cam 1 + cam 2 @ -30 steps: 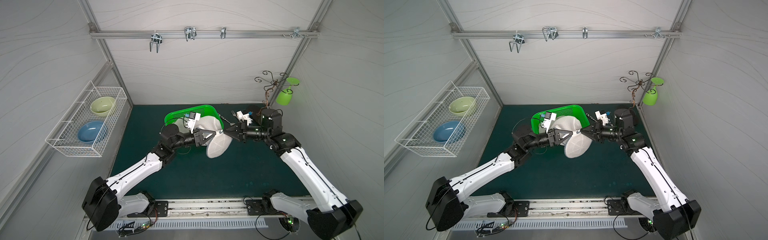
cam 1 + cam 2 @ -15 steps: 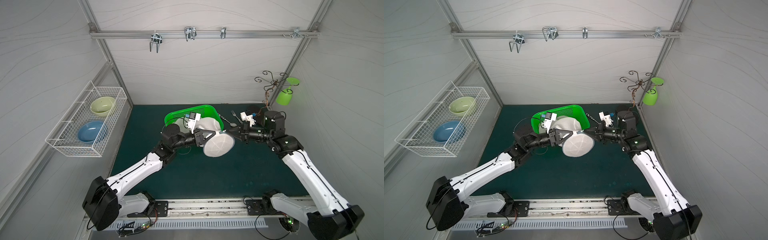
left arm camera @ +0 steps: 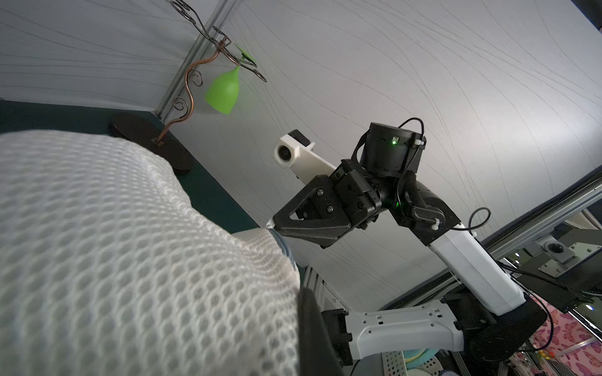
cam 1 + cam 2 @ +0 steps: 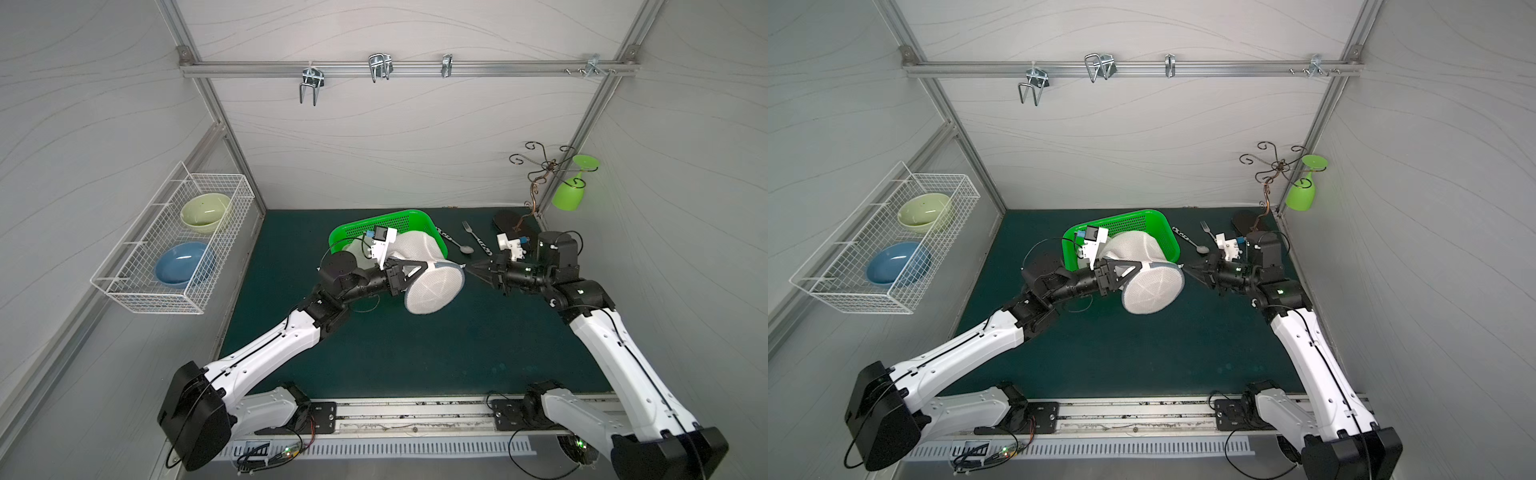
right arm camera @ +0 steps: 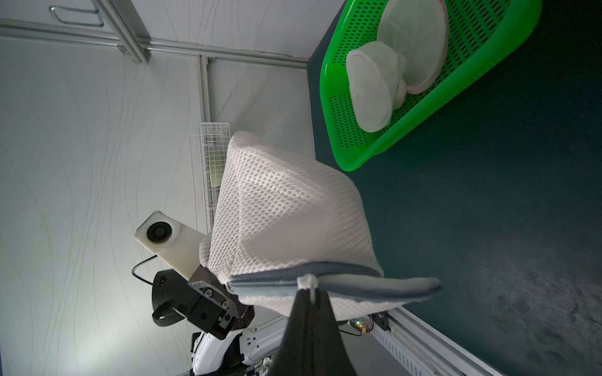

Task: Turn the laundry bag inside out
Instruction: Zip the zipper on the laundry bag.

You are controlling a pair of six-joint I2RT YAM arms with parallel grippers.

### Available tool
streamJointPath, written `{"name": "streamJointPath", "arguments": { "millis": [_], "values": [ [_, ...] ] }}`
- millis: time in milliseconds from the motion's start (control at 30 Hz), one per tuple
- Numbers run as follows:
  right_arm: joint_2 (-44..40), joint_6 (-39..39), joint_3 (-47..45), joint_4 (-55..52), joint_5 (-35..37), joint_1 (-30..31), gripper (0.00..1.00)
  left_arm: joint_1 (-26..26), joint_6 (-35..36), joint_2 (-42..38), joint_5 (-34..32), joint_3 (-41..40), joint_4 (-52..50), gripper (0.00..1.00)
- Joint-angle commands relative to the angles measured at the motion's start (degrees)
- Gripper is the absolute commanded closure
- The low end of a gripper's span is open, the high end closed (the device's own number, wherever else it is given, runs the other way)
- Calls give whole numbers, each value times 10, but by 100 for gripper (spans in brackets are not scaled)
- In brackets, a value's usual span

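My left gripper holds fabric away from the zip pull, so my right gripper needs to keep the zip pull while my left gripper takes the piece of fabric [image 5: 276, 275] beside it.
The laundry bag [image 4: 432, 286] [image 4: 1152, 289] is white mesh with a grey zip band, held in the air above the green mat between both arms. My left gripper [image 4: 426, 266] [image 4: 1137, 266] is shut on the bag's fabric near the band. In the left wrist view the mesh [image 3: 114, 244] covers most of that gripper [image 3: 301, 325]. My right gripper [image 4: 467, 268] [image 5: 308, 302] is shut on the small white zip pull [image 5: 308, 281] on the grey band [image 5: 342, 270]. The bag's round end face looks toward the front.
Behind the bag, a green basket [image 4: 415, 218] holds more white mesh bags [image 5: 413, 42]. A spoon [image 4: 457, 245] and a fork [image 4: 473, 237] lie at the back right, near a curly stand [image 4: 536, 183] with a green glass [image 4: 569, 195]. A wire rack [image 4: 178, 241] of bowls hangs on the left wall.
My right gripper has closed on the zip pull and drawn back a little to the right. The bag's round end has turned from a narrow upright shape to a wider disc.
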Motion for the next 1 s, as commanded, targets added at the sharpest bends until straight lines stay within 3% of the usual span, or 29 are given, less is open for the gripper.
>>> {"name": "streamJointPath", "arguments": {
  "millis": [0,67,133,233,267,333,500,600,967],
  "values": [
    [-8,24,-24,-16,45,1,100,1,2,-23,-28,-8,51,100],
    [-8,20,-16,-14,67,14,100,1,2,-27,-35,-16,41,100],
    [-7,4,6,-18,90,21,100,1,6,-34,-45,-22,15,90],
    [-8,-25,35,-22,120,28,100,1,20,-54,-80,-31,-68,42],
    [-7,-36,44,-24,123,28,100,1,30,-66,-91,-36,-106,33],
    [-4,-70,62,-42,128,28,100,1,56,-91,-105,-44,-179,24],
    [8,-164,90,-87,130,30,100,1,140,-150,-127,-60,-346,19],
    [15,-218,104,-109,133,40,100,1,190,-160,-129,-48,-395,21],
    [31,-388,111,-169,99,114,100,-40,345,-116,-89,53,-365,28]
  ]
}}
